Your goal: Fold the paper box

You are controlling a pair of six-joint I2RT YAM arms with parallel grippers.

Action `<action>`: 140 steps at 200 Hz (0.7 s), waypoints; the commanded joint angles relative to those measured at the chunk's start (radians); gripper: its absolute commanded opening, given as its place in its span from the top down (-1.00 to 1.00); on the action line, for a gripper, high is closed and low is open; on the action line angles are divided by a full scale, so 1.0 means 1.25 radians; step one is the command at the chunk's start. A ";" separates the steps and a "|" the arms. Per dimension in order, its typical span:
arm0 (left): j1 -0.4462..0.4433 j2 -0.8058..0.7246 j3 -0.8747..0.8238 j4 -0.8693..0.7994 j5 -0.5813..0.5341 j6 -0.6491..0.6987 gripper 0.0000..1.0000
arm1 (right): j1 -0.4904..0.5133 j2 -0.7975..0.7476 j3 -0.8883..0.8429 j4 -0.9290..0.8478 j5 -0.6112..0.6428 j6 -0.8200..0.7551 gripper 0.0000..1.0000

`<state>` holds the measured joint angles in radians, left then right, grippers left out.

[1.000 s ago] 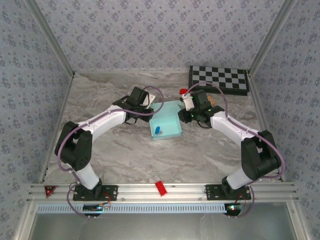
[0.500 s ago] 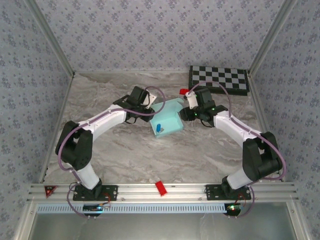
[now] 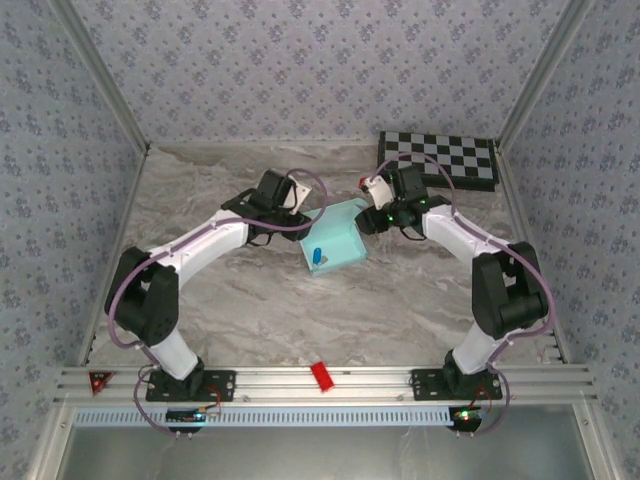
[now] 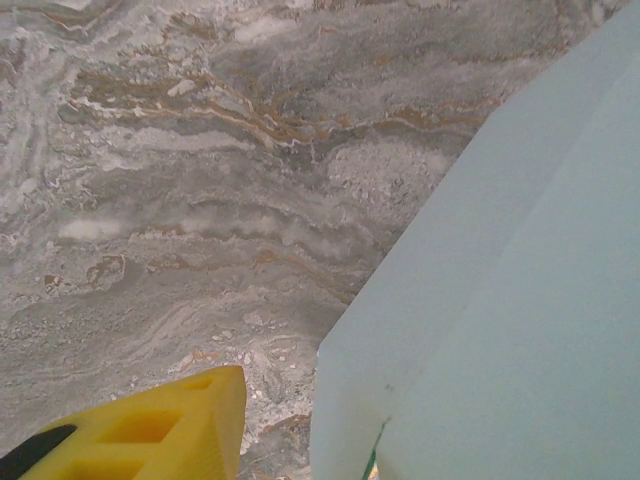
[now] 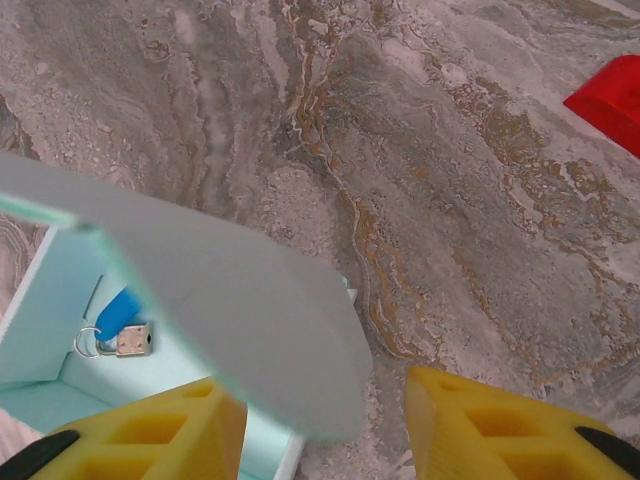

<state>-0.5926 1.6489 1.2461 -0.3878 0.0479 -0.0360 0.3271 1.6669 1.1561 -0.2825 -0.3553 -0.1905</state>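
Note:
The paper box is crooked between my grippers. Next, my left gripper takes its raised side (image 4: 390, 370) as I turn the box square, before I fold further.
The paper box (image 3: 338, 236), pale light-blue card, lies at mid-table with its tray open upward and a small blue keyring item (image 3: 316, 256) inside. My left gripper (image 3: 300, 207) is at its back-left corner. In the left wrist view one yellow finger (image 4: 160, 430) stands clear of the box's raised wall (image 4: 500, 300), which hides the other finger. My right gripper (image 5: 325, 425) is open at the box's back-right edge (image 3: 368, 215), with a rounded flap (image 5: 230, 310) loose between its fingers. The blue keyring item (image 5: 120, 315) shows under that flap.
A black-and-white checkerboard (image 3: 437, 160) lies at the back right. A small red piece (image 3: 367, 183) sits on the marble just behind the right gripper, seen again as a red corner (image 5: 612, 100). A red block (image 3: 321, 376) rests on the front rail.
Both grippers have opened. The box has turned and drawn in from its wider lie, one side now raised. The right arm has swung toward the back.

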 commanded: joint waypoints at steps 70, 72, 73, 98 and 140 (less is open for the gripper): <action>0.004 -0.038 -0.015 -0.037 0.021 -0.037 0.16 | 0.000 0.043 0.061 -0.024 -0.061 -0.036 0.37; 0.005 -0.038 -0.016 -0.037 0.022 -0.038 0.16 | 0.001 0.043 0.061 -0.024 -0.061 -0.035 0.39; 0.005 -0.037 -0.015 -0.037 0.022 -0.039 0.16 | 0.001 0.042 0.061 -0.024 -0.060 -0.035 0.40; 0.004 -0.029 -0.018 -0.035 0.025 -0.045 0.19 | 0.003 0.043 0.059 -0.024 -0.051 -0.029 0.65; 0.004 -0.014 -0.014 -0.033 0.021 -0.052 0.26 | 0.011 0.038 0.053 -0.025 -0.042 -0.017 0.82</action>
<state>-0.5907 1.6249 1.2331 -0.4168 0.0601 -0.0841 0.3305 1.7119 1.2053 -0.2886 -0.4080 -0.2256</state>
